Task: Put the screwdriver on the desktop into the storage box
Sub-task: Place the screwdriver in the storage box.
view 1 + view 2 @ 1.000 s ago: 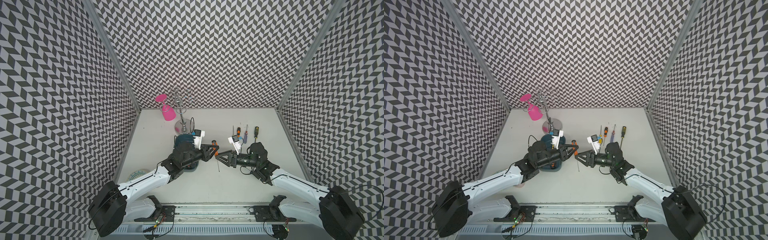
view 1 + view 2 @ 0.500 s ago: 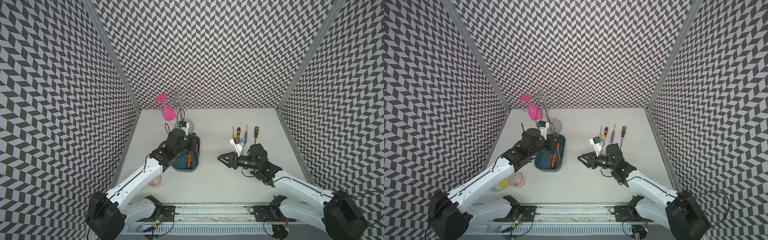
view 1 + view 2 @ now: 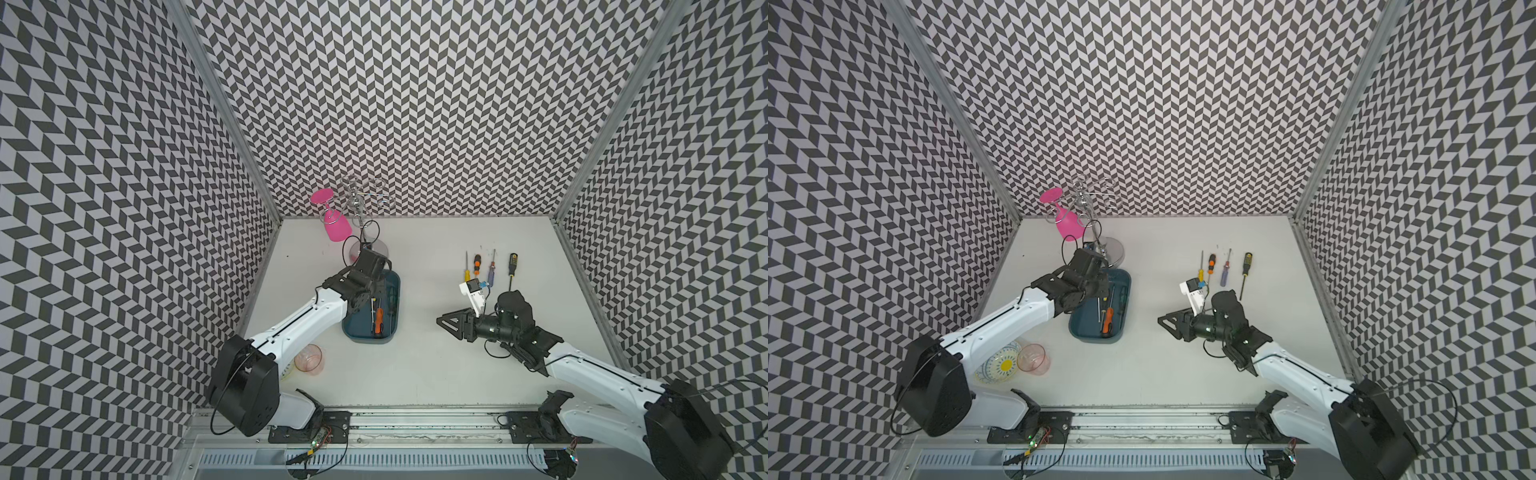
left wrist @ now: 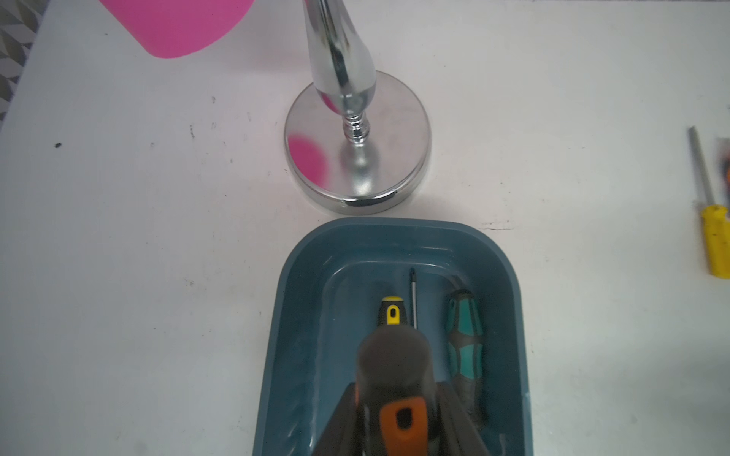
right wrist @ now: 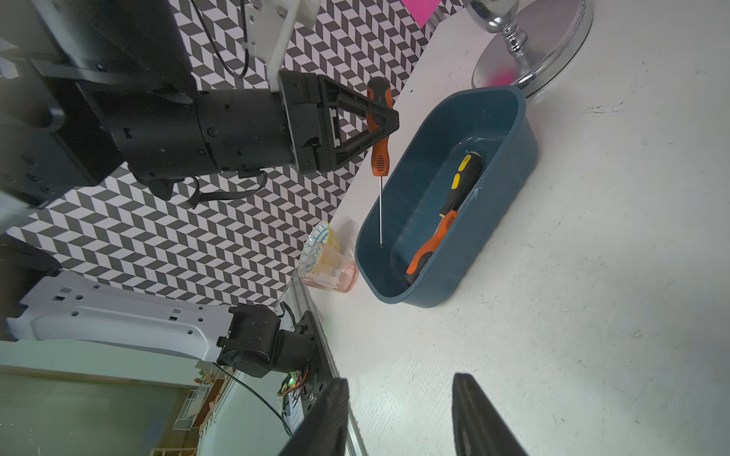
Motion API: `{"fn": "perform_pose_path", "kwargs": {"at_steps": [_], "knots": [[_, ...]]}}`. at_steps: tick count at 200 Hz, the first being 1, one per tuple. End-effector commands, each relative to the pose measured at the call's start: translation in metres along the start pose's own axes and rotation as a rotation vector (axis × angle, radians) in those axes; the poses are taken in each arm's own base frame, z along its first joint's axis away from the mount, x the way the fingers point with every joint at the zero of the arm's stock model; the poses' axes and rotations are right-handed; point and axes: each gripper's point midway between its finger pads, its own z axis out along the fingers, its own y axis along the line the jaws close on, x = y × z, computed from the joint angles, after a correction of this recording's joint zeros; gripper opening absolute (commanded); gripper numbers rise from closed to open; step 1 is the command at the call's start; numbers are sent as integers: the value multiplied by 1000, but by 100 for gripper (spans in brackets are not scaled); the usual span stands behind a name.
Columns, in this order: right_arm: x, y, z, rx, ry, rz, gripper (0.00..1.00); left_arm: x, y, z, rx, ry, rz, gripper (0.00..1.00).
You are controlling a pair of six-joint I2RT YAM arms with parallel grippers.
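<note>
My left gripper is to put the orange-and-black screwdriver down in the storage box [image 3: 367, 310] [image 4: 353, 383] next to the yellow-and-black screwdriver, across from the green-handled one. The orange-and-black screwdriver now points down into the box.
The dark teal storage box [image 3: 357, 330] sits left of centre on the white desktop [image 3: 415, 365]. My left gripper [image 5: 385, 118] hovers over it, shut on an orange-and-black screwdriver [image 5: 378, 150] whose thin shaft points down into the box. In the left wrist view that handle [image 4: 401, 426] fills the space between the fingers. Lying in the box are an orange-handled [image 3: 377, 326], a yellow-and-black [image 4: 391, 316] and a green-handled screwdriver [image 4: 464, 335]. Several more screwdrivers [image 3: 491, 270] lie in a row at the back right. My right gripper [image 3: 446, 328] stands open and empty over mid-table.
A chrome glass rack [image 3: 370, 249] holding a pink goblet [image 3: 334, 222] stands just behind the box. A clear pink cup [image 3: 309, 360] and a patterned plate [image 3: 998, 365] sit front left under my left arm. Chevron walls enclose three sides; a rail runs along the front.
My left arm has swung from mid-table, close to the right gripper, back over the storage box, still carrying the screwdriver. The right gripper has hardly moved.
</note>
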Motion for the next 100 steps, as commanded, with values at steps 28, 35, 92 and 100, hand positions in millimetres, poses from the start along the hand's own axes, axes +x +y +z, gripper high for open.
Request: {"fn": "perform_pose_path", "kwargs": {"at_steps": [28, 35, 92, 100], "knots": [[-1, 0, 0, -8, -24, -30, 46, 12, 24, 27, -213, 49, 68, 0], [-1, 0, 0, -8, -23, -27, 46, 16, 25, 31, -228, 60, 74, 0], [3, -3, 0, -10, -17, -23, 46, 32, 20, 53, -309, 87, 120, 1], [4, -3, 0, -10, -16, -21, 46, 34, 20, 56, -314, 95, 122, 2]]}}
